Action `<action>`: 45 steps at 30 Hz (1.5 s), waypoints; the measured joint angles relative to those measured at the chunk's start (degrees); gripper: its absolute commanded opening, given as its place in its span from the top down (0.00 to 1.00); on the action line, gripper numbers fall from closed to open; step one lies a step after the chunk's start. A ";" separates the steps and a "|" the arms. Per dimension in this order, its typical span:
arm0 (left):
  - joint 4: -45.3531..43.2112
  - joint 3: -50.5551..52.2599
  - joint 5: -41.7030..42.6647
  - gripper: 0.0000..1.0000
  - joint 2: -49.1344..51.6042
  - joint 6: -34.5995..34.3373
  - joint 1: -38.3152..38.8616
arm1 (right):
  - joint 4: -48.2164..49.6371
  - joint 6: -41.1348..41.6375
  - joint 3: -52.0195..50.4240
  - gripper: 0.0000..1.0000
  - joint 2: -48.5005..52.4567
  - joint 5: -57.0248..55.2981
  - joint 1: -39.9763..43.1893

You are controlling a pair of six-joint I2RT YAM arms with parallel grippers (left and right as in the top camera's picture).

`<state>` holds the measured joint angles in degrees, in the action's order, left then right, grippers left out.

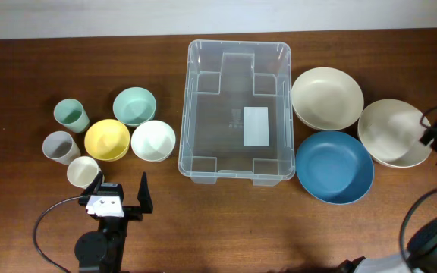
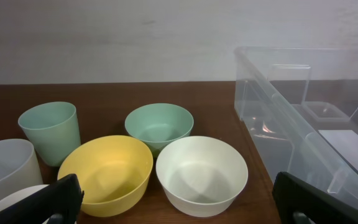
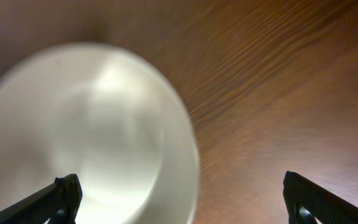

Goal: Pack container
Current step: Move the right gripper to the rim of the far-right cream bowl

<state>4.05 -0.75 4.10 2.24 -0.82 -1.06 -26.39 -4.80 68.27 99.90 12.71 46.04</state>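
My right gripper is to close on the rim of the cream bowl (image 1: 430,149) (image 3: 194,193), at the side farthest from the container.
The container (image 1: 184,114) is a large clear bin with a white label on its base, standing empty mid-table; its near wall shows at the right of the left wrist view (image 2: 303,118). My left gripper (image 1: 120,196) is open and empty at the front left, facing the yellow bowl (image 2: 107,171) and white bowl (image 2: 201,174); it also shows in the left wrist view (image 2: 179,208). My right gripper (image 1: 433,135) is open and empty above the right rim of the cream bowl (image 1: 389,133). In the right wrist view the gripper (image 3: 182,199) straddles that bowl's edge (image 3: 86,137).
Left of the container are a teal bowl (image 1: 134,105), a green cup (image 1: 71,115), a grey cup (image 1: 59,146) and a cream cup (image 1: 83,171). Right of it are a beige bowl (image 1: 327,98) and a blue bowl (image 1: 334,166).
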 measured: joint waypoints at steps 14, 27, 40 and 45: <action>0.00 0.02 0.00 0.00 0.00 0.00 0.00 | 2.43 -7.63 0.00 0.41 11.61 4.63 0.00; 0.00 0.00 -0.02 0.00 0.00 0.00 0.00 | 5.49 -7.82 0.00 0.69 11.63 3.67 0.11; 0.00 0.00 -0.02 0.00 0.00 0.00 0.00 | 8.22 -6.14 0.00 0.64 11.74 0.92 2.99; 0.00 0.00 -0.02 0.00 0.00 0.00 0.00 | 9.46 -5.68 0.00 0.60 12.48 5.01 2.99</action>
<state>4.05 -0.75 4.08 2.24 -0.82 -1.06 -16.93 -10.48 68.27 112.38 17.72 49.04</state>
